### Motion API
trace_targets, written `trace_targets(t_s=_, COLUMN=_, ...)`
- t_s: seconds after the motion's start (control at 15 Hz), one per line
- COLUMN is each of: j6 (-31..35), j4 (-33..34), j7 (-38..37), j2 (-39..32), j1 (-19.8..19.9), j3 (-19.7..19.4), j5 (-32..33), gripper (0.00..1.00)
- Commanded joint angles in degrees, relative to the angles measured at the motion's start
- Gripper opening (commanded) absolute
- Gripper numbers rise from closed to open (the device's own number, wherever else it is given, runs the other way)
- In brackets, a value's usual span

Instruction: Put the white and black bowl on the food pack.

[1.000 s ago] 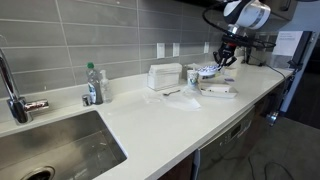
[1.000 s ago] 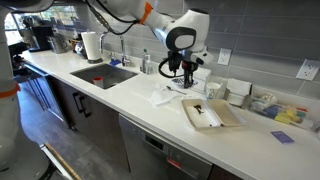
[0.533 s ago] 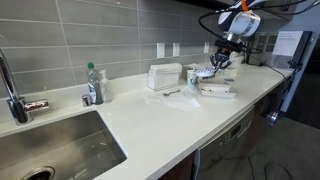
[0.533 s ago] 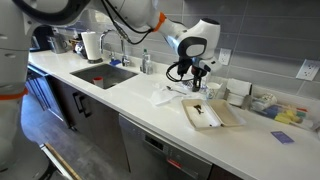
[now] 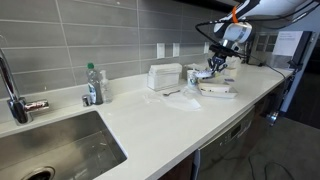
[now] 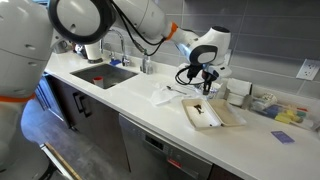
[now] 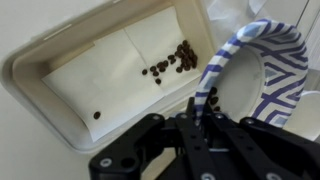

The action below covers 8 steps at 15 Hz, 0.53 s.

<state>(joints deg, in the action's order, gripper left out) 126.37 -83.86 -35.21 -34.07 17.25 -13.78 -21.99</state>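
My gripper should put the white and blue bowl, now tilted above the food pack, down in the food pack's far section [image 5: 214, 82] [image 7: 184, 143], next to the bean-strewn paper.
The white and blue bowl [image 7: 262, 82], white with a dark blue patterned rim, hangs tilted in my gripper [image 7: 200, 108], which is shut on its rim. Below it lies the food pack [image 7: 60, 75], an open white tray lined with paper that has dark beans on it. In both exterior views the gripper [image 5: 213, 68] [image 6: 205, 82] hovers just above the far edge of the food pack [image 5: 219, 92] [image 6: 214, 115]. The bowl [image 5: 205, 72] shows as a small striped shape under the fingers.
A white box [image 5: 165, 75] and a pale cup [image 5: 192, 77] stand by the wall behind a crumpled wrapper [image 5: 184, 100]. A bottle [image 5: 95, 82] and the sink [image 5: 55, 150] lie farther along the counter. Small boxes [image 6: 268, 103] sit beyond the food pack.
My gripper has moved along the counter with the bowl and dropped lower, ending over the food pack. The bowl stays held by its rim.
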Motion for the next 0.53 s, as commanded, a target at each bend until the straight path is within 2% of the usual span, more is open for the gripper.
trace_targets(t_s=0.0, j6=-0.39, j4=6.98, j7=-3.60, j2=-5.04, j1=2.28, j3=-0.20, j5=-0.52, gripper=0.01)
trace_targets(t_s=0.47, j6=-0.48, j4=11.48, j7=-6.62, j2=-8.98, j1=5.91, j3=-1.21, j5=0.32, gripper=0.01)
